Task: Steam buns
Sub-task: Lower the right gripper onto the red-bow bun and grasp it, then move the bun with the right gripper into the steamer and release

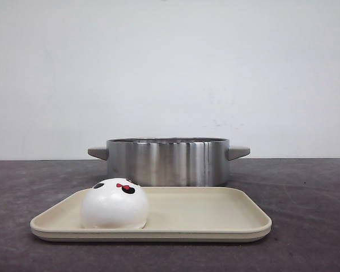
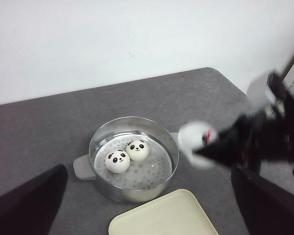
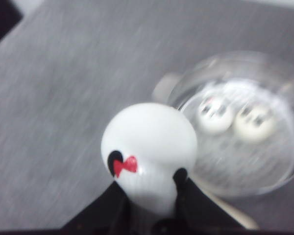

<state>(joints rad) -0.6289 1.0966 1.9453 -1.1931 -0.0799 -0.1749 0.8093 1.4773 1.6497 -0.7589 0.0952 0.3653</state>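
The robot's right gripper will release the white bun inside the steel pot (image 1: 192, 139) (image 3: 237, 159), next to the buns with panda faces.
My right gripper (image 3: 147, 183) is shut on a white bun (image 3: 148, 147) with a red bow, held in the air beside the steel pot (image 3: 284, 161). The left wrist view shows that bun (image 2: 193, 142) blurred in the right gripper (image 2: 210, 143), to one side of the pot (image 2: 132, 195). Two panda-faced buns (image 2: 117, 161) (image 2: 137, 150) lie on the pot's perforated floor. In the front view another bun (image 1: 114, 205) with a red bow rests on the left part of the beige tray (image 1: 215, 231). My left gripper (image 2: 147, 168) is open, high above pot and tray, holding nothing.
The pot (image 1: 167, 161) stands just behind the tray and has grey handles on both sides. The dark grey table ends at a white wall behind. A corner of the tray (image 2: 161, 218) lies near the pot. Neither arm shows in the front view.
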